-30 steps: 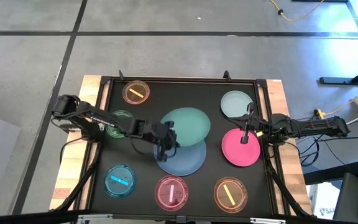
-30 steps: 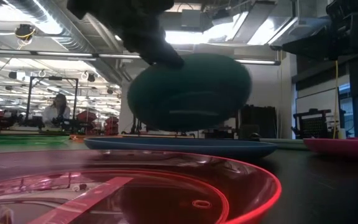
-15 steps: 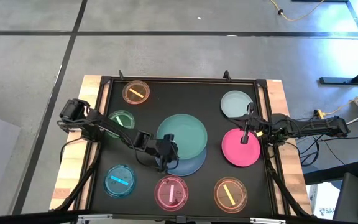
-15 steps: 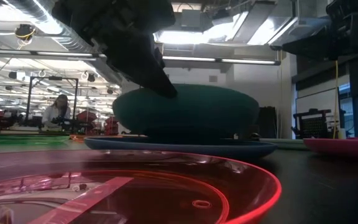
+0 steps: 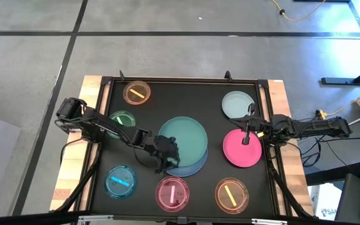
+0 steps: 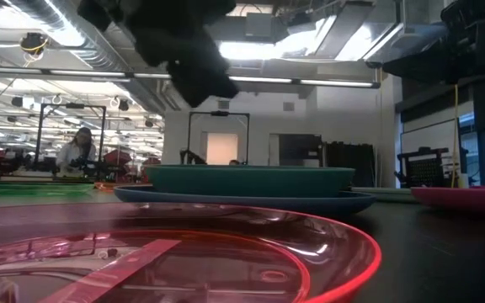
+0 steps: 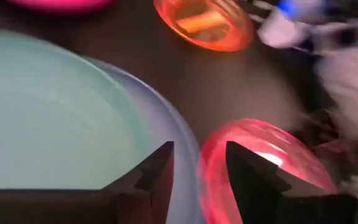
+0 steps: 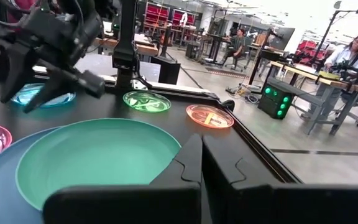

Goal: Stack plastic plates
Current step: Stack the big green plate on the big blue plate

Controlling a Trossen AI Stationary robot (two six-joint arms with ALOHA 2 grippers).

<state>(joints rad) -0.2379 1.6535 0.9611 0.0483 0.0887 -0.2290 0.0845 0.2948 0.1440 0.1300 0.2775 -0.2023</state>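
Note:
I need to next close my right gripper on the pink plate's near rim (image 5: pixel 240 166), on the side facing the near orange dish.
The teal plate (image 5: pixel 183 139) lies flat on the blue-grey plate (image 5: pixel 194 165) mid-table; both also show in the low view, the teal plate (image 6: pixel 251 179) on the blue-grey one (image 6: pixel 242 200). My left gripper (image 5: pixel 165 160) is open and empty, just above the stack's near-left rim; the left wrist view shows its fingers apart (image 7: pixel 199 165) over the blue-grey rim (image 7: pixel 166 124). My right gripper (image 5: pixel 247 134) is shut and waits over the far edge of the pink plate (image 5: pixel 241 150). The pale mint plate (image 5: pixel 237 104) lies at the far right.
Small translucent dishes lie round the stack: orange (image 5: pixel 136 92) far left, green (image 5: pixel 122 120) left, blue (image 5: pixel 120 181) near left, pink (image 5: pixel 172 192) near middle, orange (image 5: pixel 231 194) near right. A raised black frame (image 5: pixel 186 80) edges the table. People stand in the room beyond.
My left gripper has lowered the tilted teal plate until it lies flat on the blue-grey plate, has let go of it, and has risen clear above its near-left rim. The right arm has kept still.

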